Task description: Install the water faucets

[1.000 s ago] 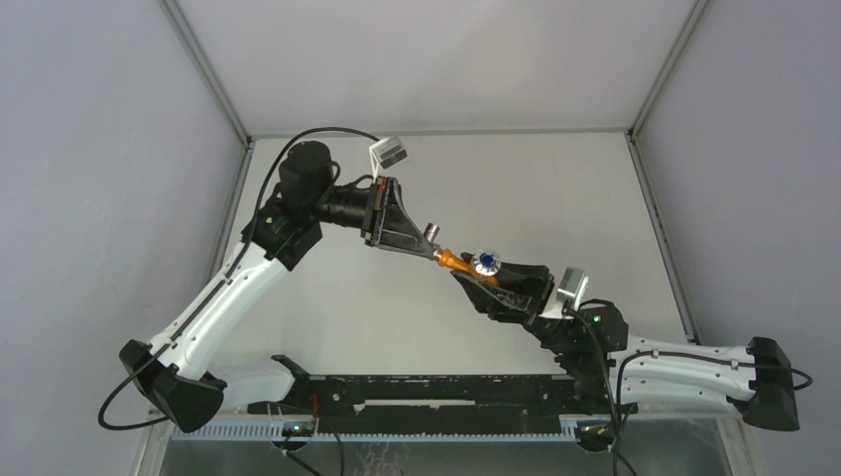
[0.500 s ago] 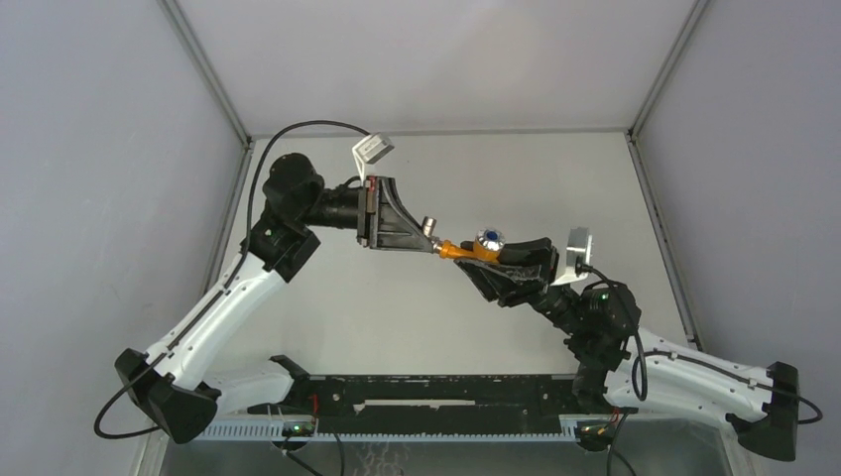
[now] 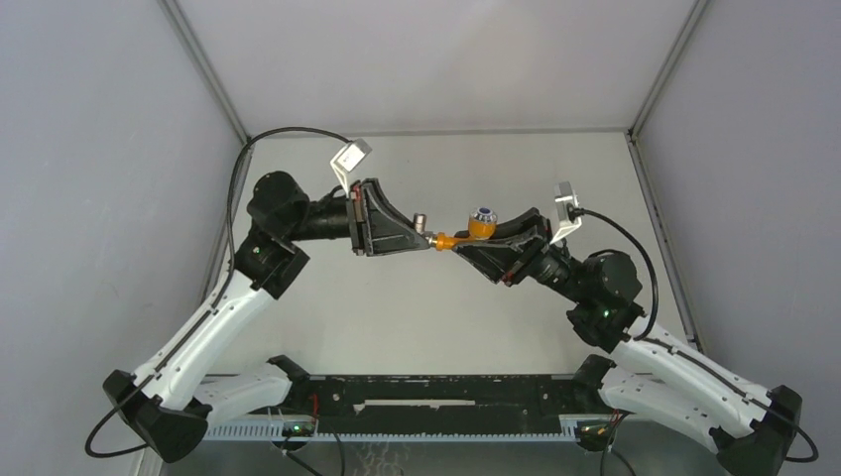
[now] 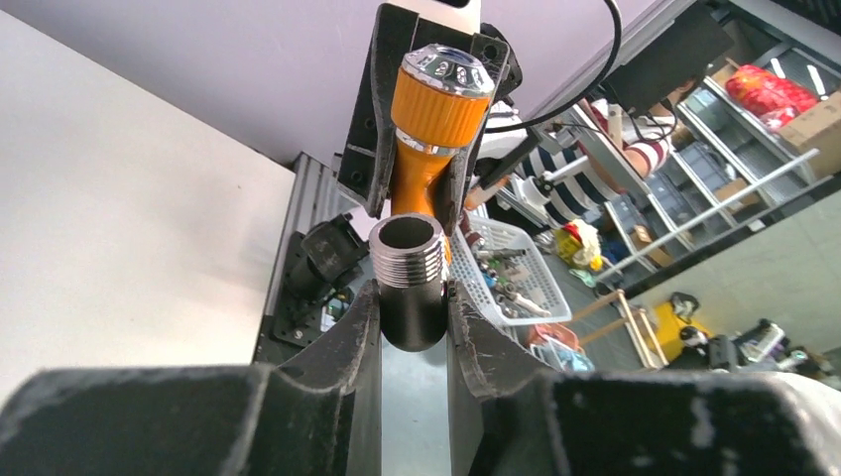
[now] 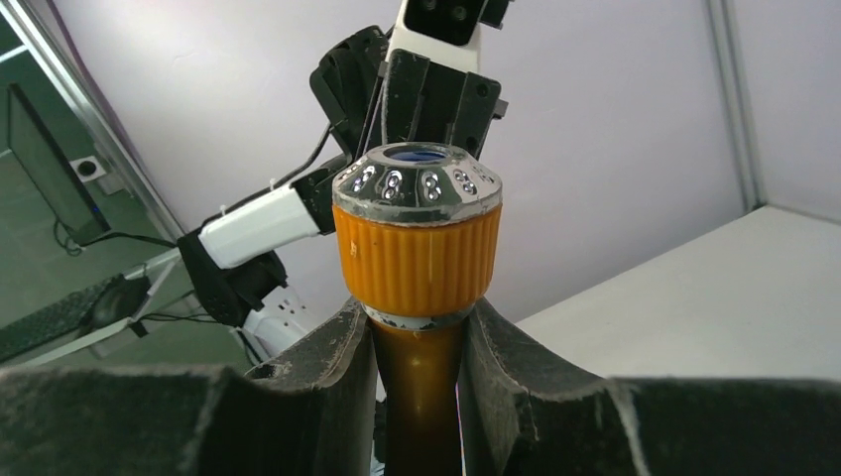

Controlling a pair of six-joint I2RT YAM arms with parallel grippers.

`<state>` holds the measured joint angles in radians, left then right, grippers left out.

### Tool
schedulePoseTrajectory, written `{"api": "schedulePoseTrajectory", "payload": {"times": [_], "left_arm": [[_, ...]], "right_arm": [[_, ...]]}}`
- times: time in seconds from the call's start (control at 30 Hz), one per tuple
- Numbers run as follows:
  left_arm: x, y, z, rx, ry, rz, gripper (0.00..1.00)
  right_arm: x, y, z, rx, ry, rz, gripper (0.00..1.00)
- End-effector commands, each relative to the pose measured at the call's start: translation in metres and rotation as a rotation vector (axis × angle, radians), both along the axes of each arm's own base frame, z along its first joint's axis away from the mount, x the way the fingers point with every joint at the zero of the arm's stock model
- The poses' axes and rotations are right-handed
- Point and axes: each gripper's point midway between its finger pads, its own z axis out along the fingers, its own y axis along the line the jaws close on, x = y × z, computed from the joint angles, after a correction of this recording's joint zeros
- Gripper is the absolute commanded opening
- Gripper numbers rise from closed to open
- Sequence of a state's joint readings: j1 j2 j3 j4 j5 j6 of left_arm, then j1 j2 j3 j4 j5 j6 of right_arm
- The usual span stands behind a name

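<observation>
My right gripper is to release the tap above the table's middle (image 3: 449,260), leaving the tap on the fitting in my left gripper.
Both grippers meet in mid-air above the table's middle. The water faucets show as an orange tap body (image 3: 470,232) with a ribbed knob and a silvery, blue-centred cap (image 5: 417,181), and a grey threaded metal fitting (image 3: 420,217). My left gripper (image 3: 427,241) is shut on the fitting (image 4: 409,273), whose open threaded end points toward the camera. My right gripper (image 3: 460,248) is shut on the tap's stem just below the knob (image 5: 417,253). In the left wrist view the tap (image 4: 432,119) stands right behind the fitting. I cannot tell whether the two parts touch.
A black rail (image 3: 426,392) runs along the near edge between the arm bases. Grey walls close in the white table (image 3: 397,317) on three sides. Off the table, the left wrist view shows a white basket (image 4: 516,278) holding several small parts.
Both grippers have turned, while the meeting point has barely moved. The right wrist has turned, so the tap lies flatter. Both grips have stayed the same.
</observation>
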<state>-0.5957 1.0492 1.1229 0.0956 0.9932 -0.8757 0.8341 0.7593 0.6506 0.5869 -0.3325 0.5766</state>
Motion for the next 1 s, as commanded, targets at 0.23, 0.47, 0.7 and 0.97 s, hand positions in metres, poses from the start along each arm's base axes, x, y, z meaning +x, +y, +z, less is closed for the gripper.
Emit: {"api": "schedulePoseTrajectory", "payload": {"times": [0.23, 0.47, 0.7, 0.97], "left_arm": [[0.002, 0.008, -0.001, -0.058, -0.333, 0.169, 0.00], [0.009, 0.010, -0.020, 0.034, -0.420, 0.241, 0.00], [0.032, 0.011, -0.035, 0.123, -0.480, 0.379, 0.00], [0.048, 0.009, -0.050, 0.230, -0.592, 0.475, 0.00]], "right_arm": [[-0.009, 0.018, -0.010, -0.086, 0.256, 0.313, 0.00], [-0.014, 0.025, -0.008, -0.161, 0.315, 0.435, 0.00], [-0.015, 0.027, -0.008, -0.206, 0.386, 0.508, 0.00], [-0.007, 0.030, -0.013, -0.274, 0.506, 0.550, 0.00]]}}
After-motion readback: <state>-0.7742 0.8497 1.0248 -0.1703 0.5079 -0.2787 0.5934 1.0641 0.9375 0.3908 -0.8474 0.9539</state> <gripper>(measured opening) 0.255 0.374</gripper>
